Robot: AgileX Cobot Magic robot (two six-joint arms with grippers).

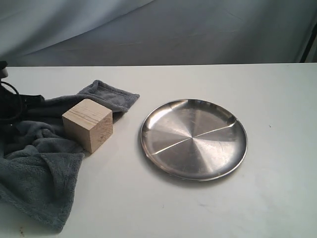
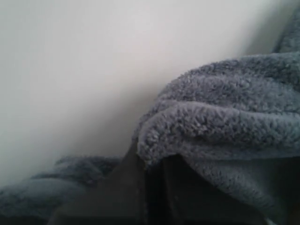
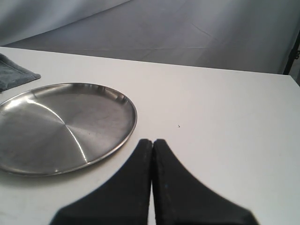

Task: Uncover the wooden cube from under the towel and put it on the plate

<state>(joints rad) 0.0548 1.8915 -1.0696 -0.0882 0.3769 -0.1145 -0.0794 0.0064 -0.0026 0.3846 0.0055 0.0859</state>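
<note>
Next, I open my left gripper, as it pinches a towel fold only at its fingertips, and take a deeper fold (image 1: 53,130) beside the wooden cube before I pull the towel.
The wooden cube (image 1: 88,124) stands uncovered on the white table, its near lower edge resting against the towel (image 1: 44,168). The dark-grey fluffy towel lies bunched at the left, behind and in front of the cube. The steel plate (image 1: 193,139) sits bare to the cube's right, a short gap away. In the left wrist view my left gripper (image 2: 150,159) is shut, with a thick fold of towel (image 2: 220,108) pinched at its fingertips. My right gripper (image 3: 152,141) is shut on nothing, well away from the plate, nearer the front; it is out of the exterior view.
Dark parts and cables of the left arm (image 1: 12,104) show at the left edge above the towel. A towel corner (image 3: 11,70) lies beyond the plate in the right wrist view. A grey cloth backdrop (image 1: 173,29) hangs behind the table's far edge.
</note>
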